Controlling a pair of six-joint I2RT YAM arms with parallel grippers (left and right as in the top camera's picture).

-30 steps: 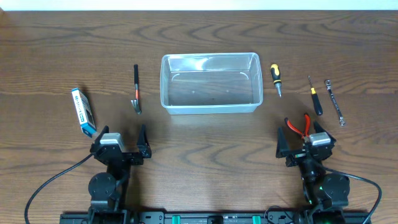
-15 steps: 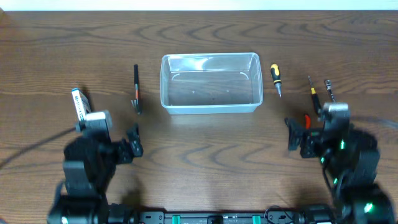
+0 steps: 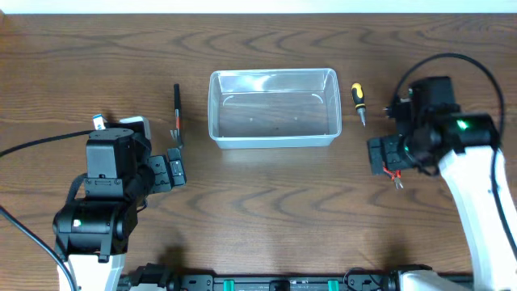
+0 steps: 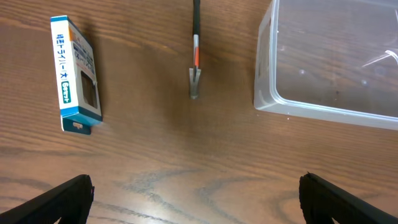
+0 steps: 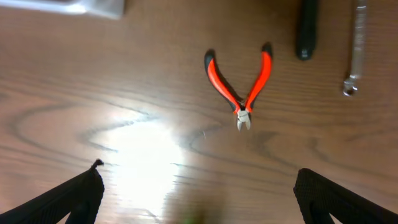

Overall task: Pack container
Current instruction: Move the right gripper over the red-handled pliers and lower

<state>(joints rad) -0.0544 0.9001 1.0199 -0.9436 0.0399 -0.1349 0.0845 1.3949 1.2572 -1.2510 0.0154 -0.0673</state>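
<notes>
I need to next close my right gripper on the red-handled cutters' handle nearer the tub (image 3: 386,169) (image 5: 214,71), near the black end of that handle.
The container (image 3: 273,139) is a clear rectangular tub at the table's centre back, with nothing in it. It also shows in the left wrist view (image 4: 266,74). My left gripper (image 3: 167,171) is open and empty, held above bare wood (image 4: 196,200) left of and nearer than the tub. My right gripper (image 3: 386,158) is open and empty (image 5: 200,190), held above the red-handled cutters (image 5: 239,84). A black tool with a red band (image 3: 177,113) lies left of the tub (image 4: 196,56). A yellow-and-black screwdriver (image 3: 358,99) lies right of it.
A small blue-and-white box (image 4: 76,74) lies at the far left, mostly hidden under my left arm in the overhead view (image 3: 98,121). A black screwdriver handle (image 5: 306,28) and a metal wrench (image 5: 356,53) lie beyond the cutters.
Both arms have risen from the front edge and moved toward the back. The left is now beside the box, the right over the cutters. Both grippers stay open.
</notes>
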